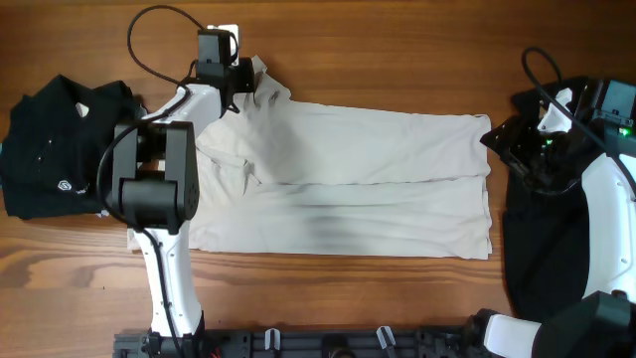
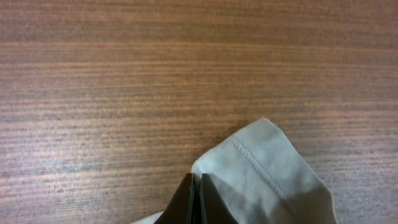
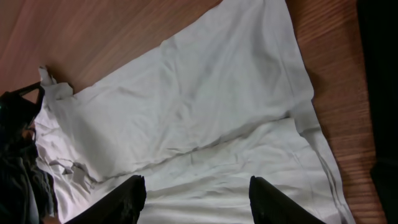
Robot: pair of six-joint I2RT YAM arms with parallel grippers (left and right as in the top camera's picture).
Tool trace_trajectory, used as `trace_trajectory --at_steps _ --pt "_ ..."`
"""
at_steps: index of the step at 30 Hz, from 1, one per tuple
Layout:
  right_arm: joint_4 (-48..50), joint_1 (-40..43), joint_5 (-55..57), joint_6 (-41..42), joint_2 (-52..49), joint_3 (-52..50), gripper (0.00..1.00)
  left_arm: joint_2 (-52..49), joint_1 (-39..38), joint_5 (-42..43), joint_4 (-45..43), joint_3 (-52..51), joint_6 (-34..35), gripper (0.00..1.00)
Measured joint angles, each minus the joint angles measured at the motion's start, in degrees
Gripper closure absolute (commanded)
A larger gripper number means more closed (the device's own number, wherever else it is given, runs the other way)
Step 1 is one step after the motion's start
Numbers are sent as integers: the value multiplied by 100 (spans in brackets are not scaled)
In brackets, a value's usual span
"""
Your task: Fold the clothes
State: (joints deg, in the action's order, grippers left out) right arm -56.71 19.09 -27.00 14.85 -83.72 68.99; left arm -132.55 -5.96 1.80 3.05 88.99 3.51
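Next, my left gripper releases the cream sleeve on the T-shirt's far corner (image 1: 230, 116), drawn in from the bare wood.
The cream T-shirt (image 1: 348, 179) lies flat across the table, folded lengthwise, with its hem at the right. My left gripper (image 1: 241, 78) is at the shirt's far left corner, shut on a cream sleeve (image 1: 266, 88). In the left wrist view the closed jaws (image 2: 198, 196) pinch the stitched sleeve edge (image 2: 267, 168) just above the wood. My right gripper (image 1: 500, 139) is open and empty beside the shirt's right end. In the right wrist view its spread fingers (image 3: 196, 193) hover over the cream fabric (image 3: 186, 106).
A black garment with a small white logo (image 1: 60, 149) lies at the left edge of the table. Another black garment (image 1: 542, 239) lies at the right under my right arm and shows in the right wrist view (image 3: 379, 62). Bare wood table (image 1: 397, 60) runs along the far side.
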Motion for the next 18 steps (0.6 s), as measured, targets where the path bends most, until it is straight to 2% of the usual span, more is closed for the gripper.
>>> trace_trajectory --at_steps 4,8,12,18 --pt "299 0 50 -24 0 0 42 363 2 11 566 -44 0 96" --pt "1080 -2 173 -208 0 -31 42 1051 13 -111 914 -52 -2 96" --pt "1657 0 592 -306 -90 -94 43 1279 13 -278 1375 -48 -2 96" --pt "2811 0 970 -450 -1200 -116 43 1303 24 -846 2177 -55 -2 96"
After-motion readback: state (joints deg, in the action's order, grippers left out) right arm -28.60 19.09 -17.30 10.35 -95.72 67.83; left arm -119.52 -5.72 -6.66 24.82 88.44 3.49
